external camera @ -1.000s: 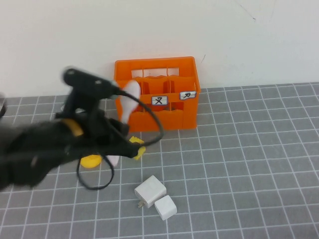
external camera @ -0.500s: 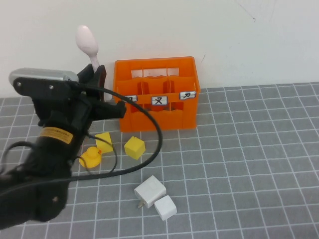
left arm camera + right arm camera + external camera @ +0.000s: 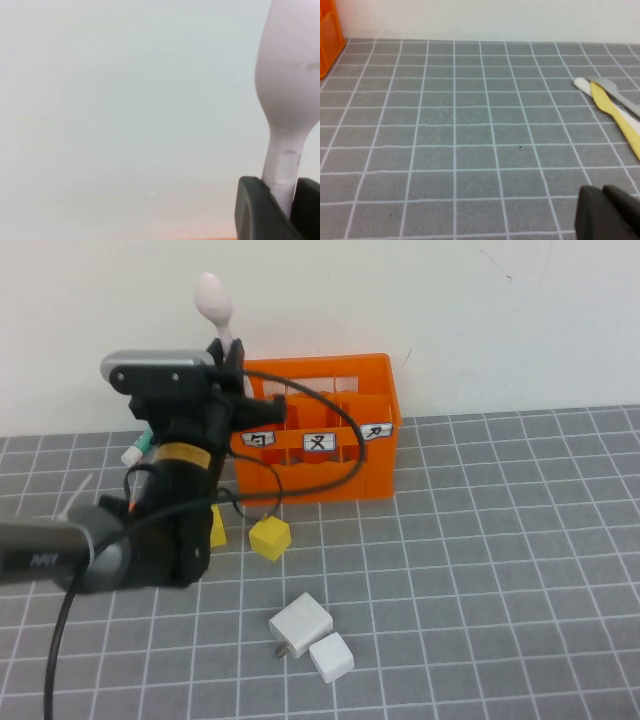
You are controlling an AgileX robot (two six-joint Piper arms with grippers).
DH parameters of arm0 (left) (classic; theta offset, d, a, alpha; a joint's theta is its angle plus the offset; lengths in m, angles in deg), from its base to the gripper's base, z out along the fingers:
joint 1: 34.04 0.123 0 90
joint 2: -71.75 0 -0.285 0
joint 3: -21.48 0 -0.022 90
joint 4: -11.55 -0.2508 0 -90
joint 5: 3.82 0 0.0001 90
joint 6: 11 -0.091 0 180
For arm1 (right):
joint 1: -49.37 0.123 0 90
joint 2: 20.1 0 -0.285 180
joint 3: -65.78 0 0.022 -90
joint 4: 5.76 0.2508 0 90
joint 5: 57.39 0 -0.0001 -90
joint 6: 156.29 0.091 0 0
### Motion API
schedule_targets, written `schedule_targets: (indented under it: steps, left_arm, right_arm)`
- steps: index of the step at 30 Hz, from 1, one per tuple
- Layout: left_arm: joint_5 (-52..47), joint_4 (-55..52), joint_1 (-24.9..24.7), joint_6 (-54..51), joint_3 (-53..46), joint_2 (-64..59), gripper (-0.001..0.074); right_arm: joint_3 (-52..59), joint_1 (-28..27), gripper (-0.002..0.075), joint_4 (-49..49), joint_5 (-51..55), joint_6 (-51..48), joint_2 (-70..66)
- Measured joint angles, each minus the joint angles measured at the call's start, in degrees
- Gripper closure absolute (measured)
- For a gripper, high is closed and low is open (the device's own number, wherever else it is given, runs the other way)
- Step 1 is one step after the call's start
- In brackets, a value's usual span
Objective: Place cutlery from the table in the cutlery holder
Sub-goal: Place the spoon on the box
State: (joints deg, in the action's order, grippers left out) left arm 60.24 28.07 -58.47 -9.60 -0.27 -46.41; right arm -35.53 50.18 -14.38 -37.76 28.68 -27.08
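Observation:
Next, my left gripper lets go of the spoon in the orange cutlery holder's end compartment (image 3: 260, 420) behind the spoon label.
My left gripper (image 3: 228, 352) is shut on the handle of the pale pink-white spoon (image 3: 212, 297). It holds the spoon upright, bowl up, above the left end of the orange cutlery holder (image 3: 335, 440), which stands at the back of the grey gridded table (image 3: 500, 540). In the left wrist view the spoon (image 3: 292, 75) rises from between the dark fingers (image 3: 257, 210) against the white wall. My right gripper (image 3: 607, 212) is shut and empty, low over the table; it is out of the high view.
A yellow cube (image 3: 270, 537) and two white chargers (image 3: 301, 624) lie in front of the holder. A white-and-green tube (image 3: 135, 450) is behind my left arm. In the right wrist view a yellow knife (image 3: 615, 117) and grey and white utensils (image 3: 615, 95) lie together.
My left arm has raised the spoon a little and carried it right, up to the holder's left end. The yellow duck is now hidden behind the arm.

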Motion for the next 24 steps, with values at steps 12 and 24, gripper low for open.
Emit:
schedule_targets:
  steps: [12, 24]
  left_arm:
    - [-6.82, -12.99, 3.92, 8.80, 5.81, -6.32, 0.0627]
    - [-9.90, -12.67, 3.92, 10.87, 6.05, -7.72, 0.0622]
  right_arm:
    - [0.00, 0.00, 0.0729, 0.00, 0.00, 0.00, 0.00]
    - [0.00, 0.00, 0.0729, 0.00, 0.00, -0.04, 0.00]
